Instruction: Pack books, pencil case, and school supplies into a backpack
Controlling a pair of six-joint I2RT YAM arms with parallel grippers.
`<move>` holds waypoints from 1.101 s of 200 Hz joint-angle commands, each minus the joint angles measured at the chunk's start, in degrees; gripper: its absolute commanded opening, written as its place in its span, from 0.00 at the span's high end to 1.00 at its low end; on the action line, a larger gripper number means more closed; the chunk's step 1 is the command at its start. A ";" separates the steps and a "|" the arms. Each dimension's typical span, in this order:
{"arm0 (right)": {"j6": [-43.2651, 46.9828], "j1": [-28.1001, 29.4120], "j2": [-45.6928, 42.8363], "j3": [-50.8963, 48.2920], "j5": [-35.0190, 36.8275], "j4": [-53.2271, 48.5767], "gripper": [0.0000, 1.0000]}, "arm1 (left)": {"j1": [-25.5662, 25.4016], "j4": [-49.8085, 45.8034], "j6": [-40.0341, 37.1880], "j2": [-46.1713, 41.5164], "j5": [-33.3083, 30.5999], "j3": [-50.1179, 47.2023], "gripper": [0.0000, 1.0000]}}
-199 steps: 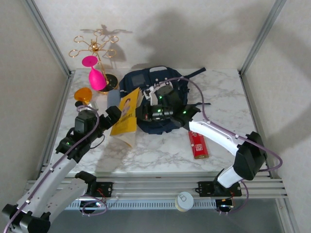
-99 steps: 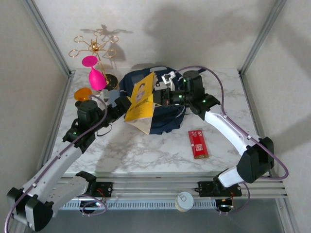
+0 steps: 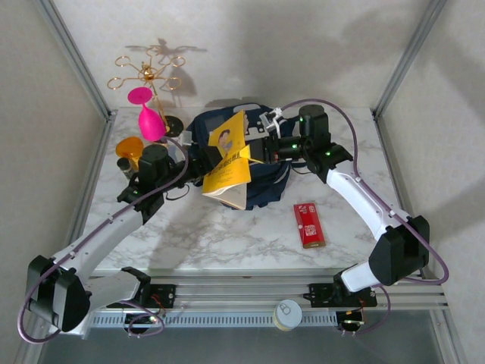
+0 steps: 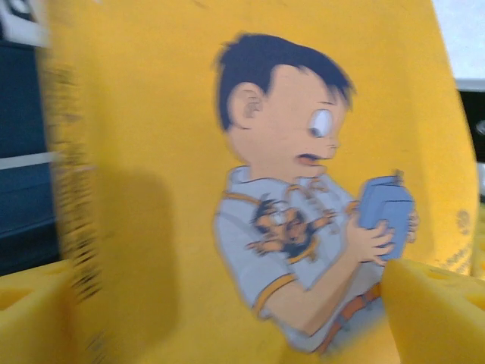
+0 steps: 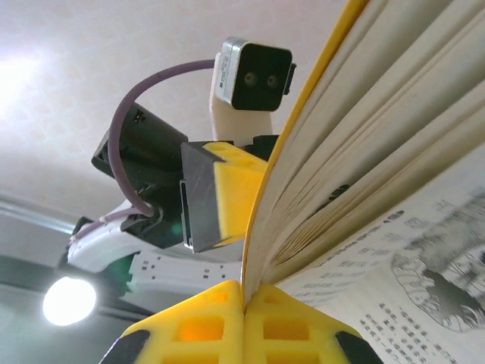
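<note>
The yellow book's pages fan open while my right gripper pinches only its cover, so next my right gripper opens and takes the book's full thickness point(image 5: 303, 235).
The yellow book point(image 3: 229, 159) with the cartoon boy hangs upright and fanned open over the navy backpack point(image 3: 269, 184). My right gripper point(image 3: 261, 148) is shut on its cover edge, and in the right wrist view its pads point(image 5: 244, 292) pinch the yellow cover point(image 5: 303, 129) with pages spreading to the right. My left gripper point(image 3: 201, 161) stands open at the book's left face. Its fingers sit wide apart at the lower corners of the cover point(image 4: 265, 189), and one pad point(image 5: 235, 197) is close beside it. The red pack point(image 3: 309, 224) lies on the table to the right. The pencil case is hidden.
A pink glass point(image 3: 150, 121) and a gold wire rack point(image 3: 149, 76) stand at the back left. An orange object point(image 3: 129, 145) and a small dark bottle point(image 3: 123, 163) sit by my left arm. Metal frame posts rise at both back corners of the marble table point(image 3: 227, 235).
The book rose from leaning beside the backpack to hanging over it. My right gripper drew back and up with it. My left arm followed rightward, its jaws narrowing slightly.
</note>
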State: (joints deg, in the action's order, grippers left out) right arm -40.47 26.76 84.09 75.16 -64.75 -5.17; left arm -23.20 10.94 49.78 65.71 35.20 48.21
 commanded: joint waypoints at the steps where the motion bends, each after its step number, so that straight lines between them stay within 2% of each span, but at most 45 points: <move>1: 3.59 -1.80 -0.99 1.72 -4.66 2.18 1.00 | -0.51 6.64 1.39 -0.22 2.97 -0.19 0.13; 31: 6.14 -3.69 -0.60 -0.74 -5.12 -1.18 1.00 | -1.35 13.06 5.28 -1.59 2.49 -1.47 0.28; 50: 7.21 -4.50 -0.44 -2.78 -4.93 -2.13 1.00 | -2.77 15.94 6.33 -2.07 2.50 -1.80 0.43; 76: 9.34 -5.13 -0.07 -3.05 -3.18 -5.11 1.00 | -3.60 15.33 5.65 -1.93 1.24 -1.03 0.70; 100: 9.22 -5.14 -0.40 -3.29 -2.50 -5.56 1.00 | -3.74 14.02 4.97 -0.66 0.71 -0.22 0.75; 126: 11.13 -5.65 -1.58 -3.15 -1.20 -9.20 0.78 | -4.30 14.91 5.90 1.37 2.48 0.86 0.81; 139: 12.04 -6.27 -2.47 -3.69 -0.05 -10.94 0.55 | -4.64 14.55 5.69 1.78 2.02 1.60 0.86; 156: 12.62 -8.12 -3.55 -4.51 3.16 -14.32 0.32 | -5.31 16.44 6.06 2.21 1.95 2.14 0.87; 172: 11.37 -10.50 -3.85 -5.32 7.31 -16.68 0.03 | -6.14 19.08 7.55 3.09 1.98 2.59 0.90; 189: 10.28 -10.94 -2.82 -6.49 7.24 -15.54 0.01 | -6.84 23.53 10.26 4.43 2.23 2.40 0.94; 199: 9.43 -10.92 -1.70 -7.05 4.69 -13.93 0.01 | -7.25 25.62 11.60 5.30 2.08 2.42 0.96; 220: -1.19 -10.39 -2.09 -11.70 -4.30 2.71 0.01 | -8.15 27.46 12.11 6.39 1.09 2.70 0.97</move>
State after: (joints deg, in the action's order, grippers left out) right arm -32.10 15.66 81.87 67.79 -61.06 -16.23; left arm -30.41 28.56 59.55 71.59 36.07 47.97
